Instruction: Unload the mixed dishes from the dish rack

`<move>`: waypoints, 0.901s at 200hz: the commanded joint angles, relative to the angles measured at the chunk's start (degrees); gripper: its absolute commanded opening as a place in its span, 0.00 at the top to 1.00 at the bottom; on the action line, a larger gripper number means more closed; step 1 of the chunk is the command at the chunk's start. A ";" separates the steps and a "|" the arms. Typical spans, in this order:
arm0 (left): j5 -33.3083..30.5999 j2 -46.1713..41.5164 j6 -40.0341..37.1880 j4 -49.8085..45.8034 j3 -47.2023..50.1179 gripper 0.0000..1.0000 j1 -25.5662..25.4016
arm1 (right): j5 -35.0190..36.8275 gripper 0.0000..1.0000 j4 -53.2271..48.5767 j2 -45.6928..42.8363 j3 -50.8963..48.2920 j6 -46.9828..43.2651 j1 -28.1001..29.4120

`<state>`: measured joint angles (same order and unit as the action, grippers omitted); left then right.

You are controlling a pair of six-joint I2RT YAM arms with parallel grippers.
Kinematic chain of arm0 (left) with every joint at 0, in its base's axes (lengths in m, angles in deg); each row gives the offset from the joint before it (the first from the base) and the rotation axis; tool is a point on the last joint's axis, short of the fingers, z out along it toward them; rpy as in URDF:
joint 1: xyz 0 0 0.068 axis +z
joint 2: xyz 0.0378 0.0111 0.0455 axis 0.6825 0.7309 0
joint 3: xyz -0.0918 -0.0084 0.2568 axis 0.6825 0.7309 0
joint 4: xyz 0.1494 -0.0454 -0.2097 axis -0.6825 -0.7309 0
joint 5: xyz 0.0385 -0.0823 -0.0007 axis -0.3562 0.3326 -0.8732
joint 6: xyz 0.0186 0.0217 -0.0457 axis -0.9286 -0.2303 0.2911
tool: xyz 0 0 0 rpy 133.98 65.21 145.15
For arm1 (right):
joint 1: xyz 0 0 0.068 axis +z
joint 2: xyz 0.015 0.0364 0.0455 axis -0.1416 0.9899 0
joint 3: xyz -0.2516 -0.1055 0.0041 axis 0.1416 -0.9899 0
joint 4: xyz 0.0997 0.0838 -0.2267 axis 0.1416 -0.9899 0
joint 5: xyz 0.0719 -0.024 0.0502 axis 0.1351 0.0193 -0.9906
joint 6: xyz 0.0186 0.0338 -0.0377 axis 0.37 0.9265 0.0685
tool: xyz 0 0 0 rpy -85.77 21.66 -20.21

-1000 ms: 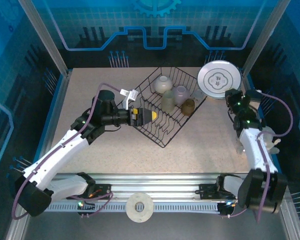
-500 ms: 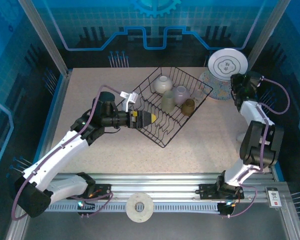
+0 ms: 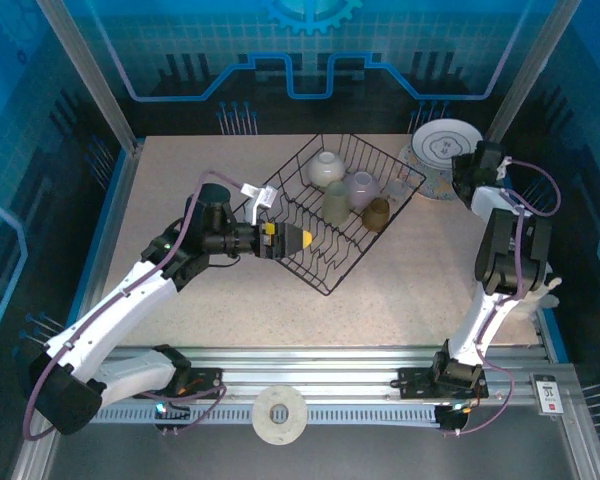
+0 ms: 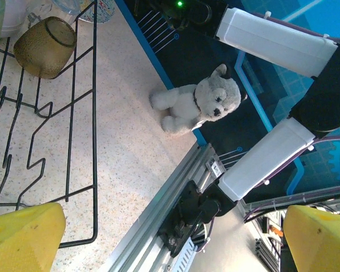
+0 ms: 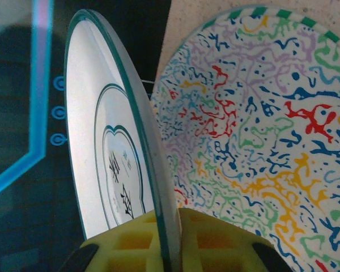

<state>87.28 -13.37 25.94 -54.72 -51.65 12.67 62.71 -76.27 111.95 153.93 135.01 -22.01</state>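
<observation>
Next, my right gripper lets go of the white plate, so that it rests on top of the squiggle-patterned plate point(image 3: 434, 167) point(image 5: 266, 147).
The black wire dish rack point(image 3: 325, 262) stands at mid-table, turned diagonally. In it are a small cream bowl point(image 3: 325, 168), a translucent yellowish cup point(image 3: 337, 201), a pale cup point(image 3: 362, 186) and a small brown cup point(image 3: 377, 212) point(image 4: 45, 38). My left gripper point(image 3: 304, 237) point(image 4: 170, 243) hovers open over the rack's left half, nothing between its yellow fingers. At the back right, my right gripper point(image 3: 468, 160) point(image 5: 170, 241) is shut on the rim of a white plate point(image 3: 446, 140) point(image 5: 107, 147) with a teal line, held tilted just above the squiggle-patterned plate point(image 3: 426, 178) point(image 5: 260, 141), which lies flat on the table.
A grey teddy bear point(image 4: 195, 105) point(image 3: 550, 292) lies by the table's right edge, beside my right arm point(image 3: 505, 250). A roll of tape point(image 3: 278, 413) sits on the front rail. The blue enclosure wall point(image 3: 310, 60) stands close behind the plates.
My right arm has swung the white plate to the back right and tipped it down over the squiggle plate. The left gripper has barely shifted.
</observation>
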 commanded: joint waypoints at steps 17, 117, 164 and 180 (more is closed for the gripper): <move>1.04 0.07 -1.69 -1.41 1.09 0.01 -0.18 | 2.50 1.00 -0.48 2.76 4.49 0.37 1.13; 0.23 0.13 -2.29 -2.99 0.89 0.00 -0.15 | 1.75 0.97 -4.65 8.30 7.01 -0.45 1.06; 0.08 0.23 -2.14 -3.03 0.91 0.01 -0.22 | 1.98 0.93 -5.57 8.96 6.28 -0.41 0.83; 0.41 0.14 -2.06 -2.99 0.91 0.01 -0.18 | 1.75 0.89 -5.65 9.07 6.12 -0.40 0.54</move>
<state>87.24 -13.35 25.18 -57.08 -51.38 12.67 63.93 -81.77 120.36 158.37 134.79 -21.31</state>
